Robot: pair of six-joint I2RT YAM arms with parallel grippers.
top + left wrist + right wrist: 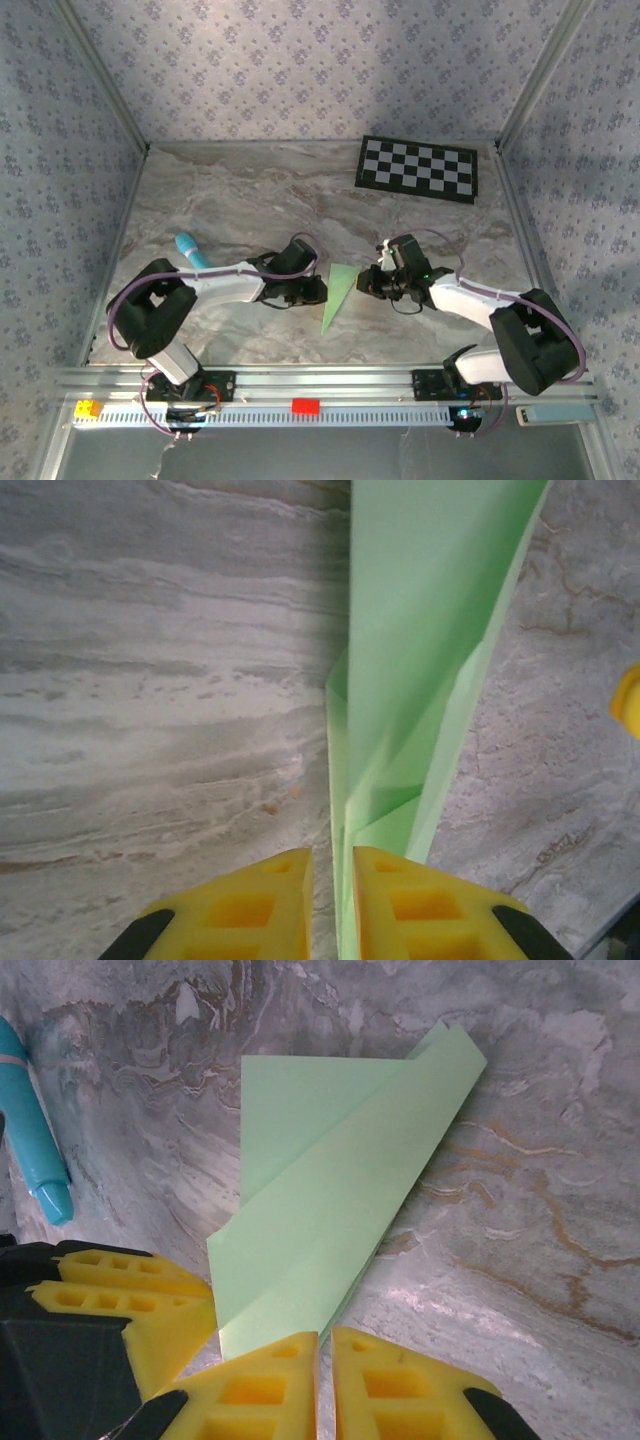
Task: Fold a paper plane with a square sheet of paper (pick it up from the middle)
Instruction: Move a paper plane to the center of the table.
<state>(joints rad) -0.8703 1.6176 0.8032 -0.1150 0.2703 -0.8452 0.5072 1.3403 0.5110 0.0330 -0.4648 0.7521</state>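
My left fingers are still apart at the paper plane's thin edge, so they should close on the paper plane (341,285) before moving it.
The pale mint-green paper is folded into a slim pointed paper plane (337,292) that lies on the marble table between my two grippers, its point towards the near edge. In the left wrist view a raised fold of the plane (420,630) runs into the narrow gap of my left gripper (332,855), whose jaws stand slightly apart, with bare table showing beside the paper. The left gripper (318,290) is at the plane's left edge. My right gripper (325,1335) is slightly open, its tips at the edge of the plane (340,1180). In the top view the right gripper (366,283) is just right of the plane.
A small cyan-blue stick (192,250) lies behind the left arm, and the same stick (35,1130) shows in the right wrist view. A black-and-white checkerboard (418,167) lies at the back right. The left gripper's yellow fingers (130,1300) sit close to my right fingers.
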